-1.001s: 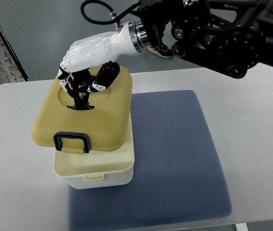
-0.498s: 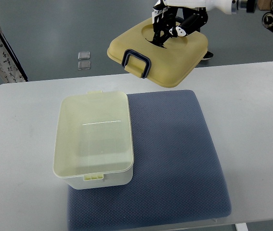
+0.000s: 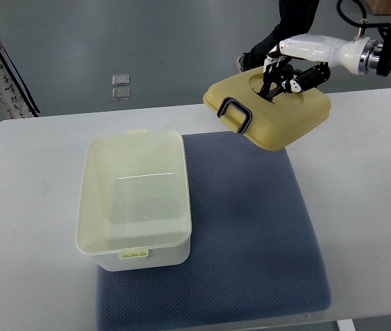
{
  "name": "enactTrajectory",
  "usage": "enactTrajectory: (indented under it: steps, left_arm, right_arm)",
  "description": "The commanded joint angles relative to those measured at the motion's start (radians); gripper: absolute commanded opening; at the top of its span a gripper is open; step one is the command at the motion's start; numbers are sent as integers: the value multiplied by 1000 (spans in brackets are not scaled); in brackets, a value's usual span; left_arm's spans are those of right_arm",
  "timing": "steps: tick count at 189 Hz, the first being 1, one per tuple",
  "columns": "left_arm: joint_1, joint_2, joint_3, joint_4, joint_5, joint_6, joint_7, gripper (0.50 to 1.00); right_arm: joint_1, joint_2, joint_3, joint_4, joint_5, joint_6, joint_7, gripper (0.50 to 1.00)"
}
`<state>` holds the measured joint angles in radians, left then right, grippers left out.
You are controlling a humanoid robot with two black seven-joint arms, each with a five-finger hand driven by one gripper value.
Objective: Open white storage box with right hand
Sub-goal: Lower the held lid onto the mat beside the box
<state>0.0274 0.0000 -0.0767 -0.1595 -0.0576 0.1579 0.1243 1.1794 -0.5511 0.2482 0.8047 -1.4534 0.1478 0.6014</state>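
Next, I release the yellow lid with my right gripper on the blue mat's far half (image 3: 243, 181), beside the white storage box.
The white storage box (image 3: 134, 200) stands open and empty on the left part of a blue mat (image 3: 250, 234). Its yellow lid (image 3: 271, 112), with a dark blue clasp (image 3: 236, 114) on the near edge, hangs tilted above the mat's far right corner. My right hand (image 3: 283, 74) comes in from the right edge and is shut on the black handle in the lid's top recess. The left arm does not show.
The white table (image 3: 29, 221) carries the mat and box. Two small square floor plates (image 3: 120, 86) lie beyond the table's far edge. A person's dark legs and shoe (image 3: 278, 38) stand behind the table near my hand.
The lid came up off the box and travelled right. In the last half second it moved further right and lower, toward the mat's far right corner.
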Motion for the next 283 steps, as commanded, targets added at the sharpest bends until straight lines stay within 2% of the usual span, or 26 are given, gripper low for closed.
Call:
enactTrajectory:
  steps: [1, 111, 190, 226, 238, 244, 245, 246, 247, 248, 249, 250, 251, 252, 253, 254, 255, 261, 267, 283]
  left_arm:
    - [-1, 0, 0, 0, 1, 0, 0, 1000]
    - [0, 0, 0, 0, -1, 0, 0, 1000]
    - [0, 0, 0, 0, 1, 0, 0, 1000]
    - [0, 0, 0, 0, 1, 0, 0, 1000]
    - [0, 0, 0, 0, -1, 0, 0, 1000]
    - [0, 0, 0, 0, 1, 0, 0, 1000]
    - [0, 0, 0, 0, -1, -1, 0, 1000]
    - [0, 0, 0, 0, -1, -1, 0, 1000]
    - [0, 0, 0, 0, 1, 0, 0, 1000]
    - [0, 0, 0, 0, 1, 0, 0, 1000]
    - [0, 0, 0, 0, -1, 0, 0, 1000]
    - [0, 0, 0, 0, -1, 0, 0, 1000]
    - [0, 0, 0, 0, 1, 0, 0, 1000]
    - [0, 0, 0, 0, 1, 0, 0, 1000]
    - [0, 0, 0, 0, 1, 0, 0, 1000]
    - [0, 0, 0, 0, 1, 0, 0, 1000]
    - [0, 0, 0, 0, 1, 0, 0, 1000]
    - [0, 0, 0, 0, -1, 0, 0, 1000]
    - [0, 0, 0, 0, 1, 0, 0, 1000]
    - [0, 0, 0, 0, 1, 0, 0, 1000]
  right_arm:
    - [-29, 23, -3, 1, -2, -5, 1, 500]
    - [-129, 114, -14, 10, -19, -33, 9, 500]
    - [-185, 119, -14, 11, -18, -34, 9, 525]
    - [-199, 155, -15, 11, -18, -33, 9, 543]
    - [-199, 157, -14, 11, -18, -33, 9, 580]
    - [-201, 157, -12, 11, -16, -34, 9, 629]
    - [-201, 157, -12, 11, -16, -34, 9, 658]
    - [-201, 157, -12, 11, -16, -34, 9, 658]
    - [-202, 157, -12, 11, -15, -34, 9, 688]
    - [-202, 157, -12, 11, -15, -34, 9, 688]
    - [-202, 157, -10, 11, -13, -34, 9, 719]
    - [-202, 157, -10, 11, -13, -34, 9, 719]
    - [-204, 157, -10, 11, -12, -34, 9, 751]
    - [-204, 157, -10, 11, -12, -34, 9, 752]
    - [-205, 157, -10, 11, -10, -34, 9, 782]
    - [-205, 157, -10, 11, -10, -34, 9, 782]
    - [-205, 157, -9, 11, -7, -33, 9, 811]
    - [-207, 155, -9, 11, -2, -33, 9, 866]
    - [-207, 154, -7, 11, -1, -31, 9, 897]
    - [-208, 154, -1, 11, 2, -25, 9, 915]
